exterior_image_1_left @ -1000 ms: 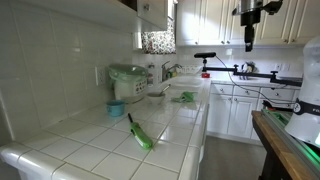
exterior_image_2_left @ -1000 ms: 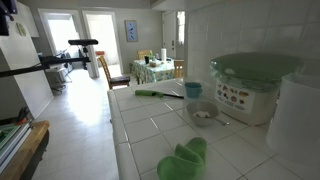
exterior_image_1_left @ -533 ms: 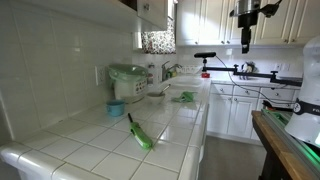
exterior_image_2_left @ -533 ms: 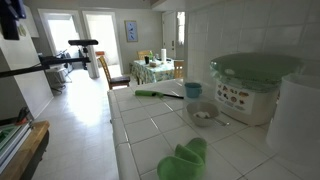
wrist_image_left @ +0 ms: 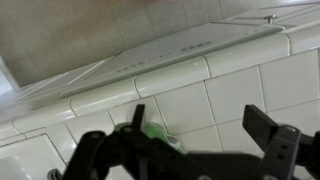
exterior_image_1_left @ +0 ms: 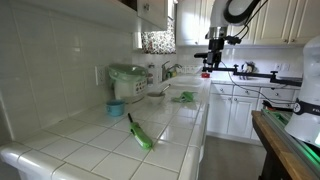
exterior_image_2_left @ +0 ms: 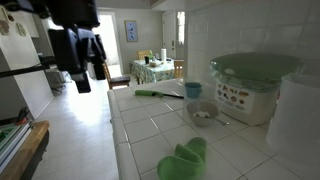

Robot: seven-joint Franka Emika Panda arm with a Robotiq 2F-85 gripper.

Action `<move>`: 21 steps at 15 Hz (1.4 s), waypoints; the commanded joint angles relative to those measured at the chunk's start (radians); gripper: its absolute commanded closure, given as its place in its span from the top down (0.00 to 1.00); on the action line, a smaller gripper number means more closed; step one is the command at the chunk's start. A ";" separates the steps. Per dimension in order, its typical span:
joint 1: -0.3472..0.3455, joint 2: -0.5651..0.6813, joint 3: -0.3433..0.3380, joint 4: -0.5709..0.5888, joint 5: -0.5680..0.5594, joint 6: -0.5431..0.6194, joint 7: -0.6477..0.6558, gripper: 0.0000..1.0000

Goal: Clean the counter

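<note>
Next, I close my gripper on the middle of the crumpled green cloth (exterior_image_1_left: 186, 97) (wrist_image_left: 153, 131) near the sink, because the cloth can wipe the counter.
The counter (exterior_image_1_left: 110, 140) is a long worktop of glossy white tiles, seen in both exterior views (exterior_image_2_left: 150, 125) and in the lower part of the wrist view (wrist_image_left: 230, 95). A green-handled tool (exterior_image_1_left: 140, 133) lies on it. A crumpled green cloth (exterior_image_1_left: 185, 97) lies near the sink end (exterior_image_2_left: 185, 160). My gripper (exterior_image_1_left: 214, 62) hangs in the air above the counter's front edge near the cloth; it shows dark and blurred in an exterior view (exterior_image_2_left: 80, 60). In the wrist view its jaws (wrist_image_left: 198, 113) are open and empty. A green item (wrist_image_left: 152, 130) shows partly under one finger.
A white-and-green appliance (exterior_image_1_left: 128, 80) stands against the tiled wall (exterior_image_2_left: 250, 85). A blue cup (exterior_image_1_left: 117, 108) and a small bowl (exterior_image_2_left: 203, 114) sit beside it. A green-topped wooden table (exterior_image_1_left: 285, 140) stands across the aisle.
The arm has swung down and sideways from high up toward the counter. It now fills the upper left of one exterior view. Objects on the counter have not moved.
</note>
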 commanded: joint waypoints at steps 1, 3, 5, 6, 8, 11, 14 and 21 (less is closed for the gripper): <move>-0.020 0.242 -0.005 0.149 0.040 0.097 -0.005 1.00; -0.027 0.202 0.005 0.106 0.016 0.108 -0.002 1.00; -0.027 0.257 0.002 0.144 0.017 0.112 -0.001 1.00; -0.026 0.257 0.002 0.147 0.018 0.112 -0.001 1.00; -0.025 0.297 0.002 0.159 0.027 0.121 0.007 1.00; -0.022 0.394 0.003 0.210 0.034 0.151 0.025 1.00; -0.021 0.496 0.000 0.277 0.055 0.209 0.035 1.00; -0.027 0.718 -0.012 0.477 0.067 0.302 0.041 1.00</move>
